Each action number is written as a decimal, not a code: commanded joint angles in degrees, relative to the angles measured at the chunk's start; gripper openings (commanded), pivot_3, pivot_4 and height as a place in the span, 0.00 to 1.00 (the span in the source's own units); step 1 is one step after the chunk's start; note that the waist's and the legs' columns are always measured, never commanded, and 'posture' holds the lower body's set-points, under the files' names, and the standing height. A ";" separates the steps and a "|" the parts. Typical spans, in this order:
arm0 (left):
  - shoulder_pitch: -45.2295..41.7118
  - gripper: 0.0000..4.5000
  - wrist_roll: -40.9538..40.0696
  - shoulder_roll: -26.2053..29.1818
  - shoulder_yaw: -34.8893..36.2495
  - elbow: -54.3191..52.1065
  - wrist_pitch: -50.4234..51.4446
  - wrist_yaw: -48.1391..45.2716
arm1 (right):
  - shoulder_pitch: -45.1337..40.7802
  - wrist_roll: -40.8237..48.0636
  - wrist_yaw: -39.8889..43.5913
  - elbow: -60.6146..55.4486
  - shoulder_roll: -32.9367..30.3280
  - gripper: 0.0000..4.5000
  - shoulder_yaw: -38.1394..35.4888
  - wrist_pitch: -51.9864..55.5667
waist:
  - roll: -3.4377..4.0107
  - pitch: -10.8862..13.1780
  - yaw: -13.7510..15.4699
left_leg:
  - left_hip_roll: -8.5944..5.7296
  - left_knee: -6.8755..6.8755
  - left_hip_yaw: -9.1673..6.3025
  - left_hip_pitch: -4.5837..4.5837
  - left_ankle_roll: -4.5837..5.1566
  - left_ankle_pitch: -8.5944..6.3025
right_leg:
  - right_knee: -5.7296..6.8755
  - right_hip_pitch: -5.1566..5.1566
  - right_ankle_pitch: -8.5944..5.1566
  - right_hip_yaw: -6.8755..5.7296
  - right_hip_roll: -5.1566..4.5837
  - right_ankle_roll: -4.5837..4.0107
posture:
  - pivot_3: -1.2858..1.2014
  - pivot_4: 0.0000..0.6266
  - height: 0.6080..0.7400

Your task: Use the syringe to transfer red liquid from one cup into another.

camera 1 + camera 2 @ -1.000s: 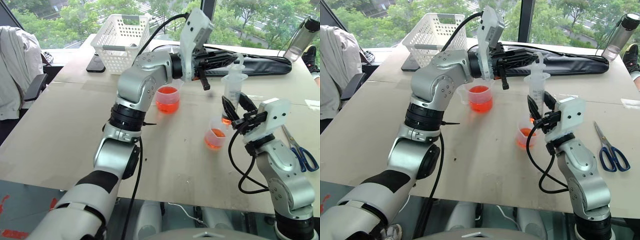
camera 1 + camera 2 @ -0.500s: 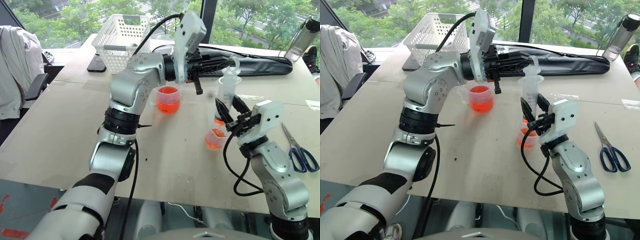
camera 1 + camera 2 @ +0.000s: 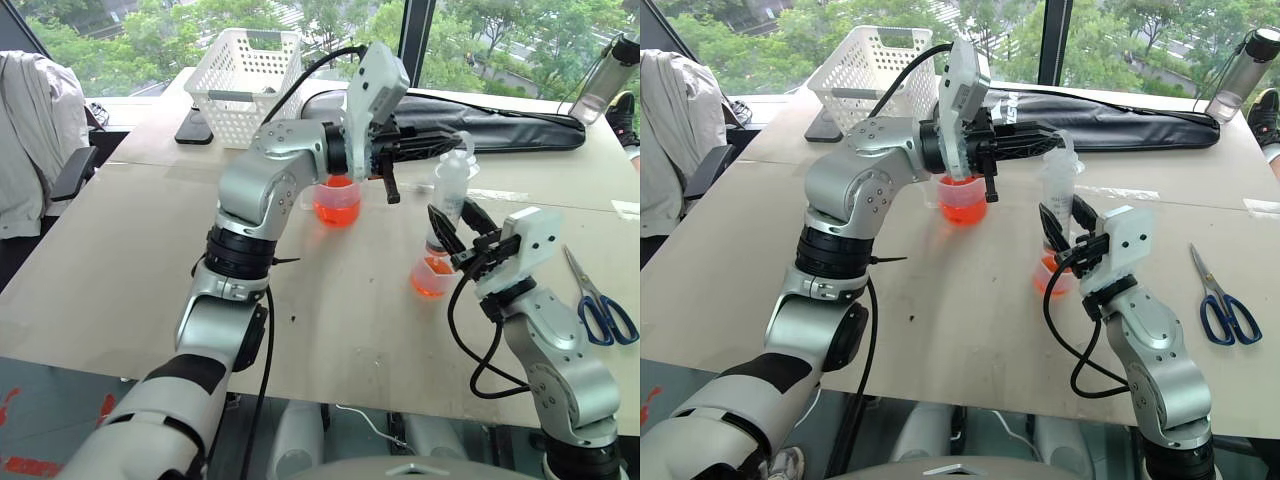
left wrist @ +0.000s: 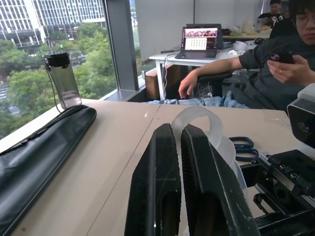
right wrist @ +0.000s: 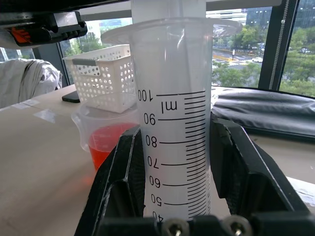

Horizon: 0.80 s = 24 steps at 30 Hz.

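Observation:
The plunger is fully in and my left gripper holds only its ring. So next my left gripper takes the syringe's upper body (image 3: 451,186) before it carries the syringe away.
The syringe (image 3: 451,196) stands upright, its red-tinted tip down in the smaller clear cup (image 3: 431,279), which holds some red liquid. My right gripper (image 3: 452,216) is shut on the graduated barrel (image 5: 177,147), one finger on each side. My left gripper (image 3: 1052,137) is shut and reaches in level from the left. Its fingertips (image 4: 170,135) lie at the ring (image 4: 216,130) on the white plunger's top. Behind it to the left stands the larger handled cup (image 3: 336,203), with red liquid (image 5: 106,140) in its lower part.
At the back of the table are a white basket (image 3: 245,72), a phone (image 3: 192,128), a long black bag (image 3: 505,128) and a bottle (image 3: 606,75). Blue-handled scissors (image 3: 598,305) lie at the right. A person (image 4: 275,64) sits beyond the table's right side.
My left gripper has come down and back a little, with the plunger's ring at its tips. Less plunger shows above the barrel. My right gripper still holds the syringe over the smaller cup.

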 commanded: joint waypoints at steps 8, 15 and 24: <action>3.08 0.00 -1.14 -0.91 -6.39 -2.79 0.58 -5.61 | -3.59 1.16 -2.01 -6.92 -0.73 0.32 -4.05 1.03 | 0.00 0.00 -0.01 | 0.00 0.00 0.00 0.00 0.00 0.00 | 0.01 0.00 0.00 0.00 0.00 0.00 | 0.52 0.24 0.88; 3.37 0.00 -1.70 -1.14 -6.19 -2.99 1.07 -5.50 | -3.44 1.52 -1.86 -6.91 -1.31 0.32 -4.99 1.38 | 0.00 0.00 -0.01 | 0.00 0.01 0.00 0.00 0.00 0.00 | 0.01 0.00 0.00 0.00 0.00 0.00 | 0.52 0.24 0.88; 1.25 0.00 -6.54 -2.22 0.57 -0.97 5.23 -3.96 | 0.35 1.06 -0.95 -6.80 -1.58 0.32 -5.61 -1.38 | 0.00 0.00 -0.03 | 0.00 0.01 0.00 0.00 0.00 0.00 | 0.00 0.00 0.00 0.00 0.00 0.00 | 0.52 0.24 0.88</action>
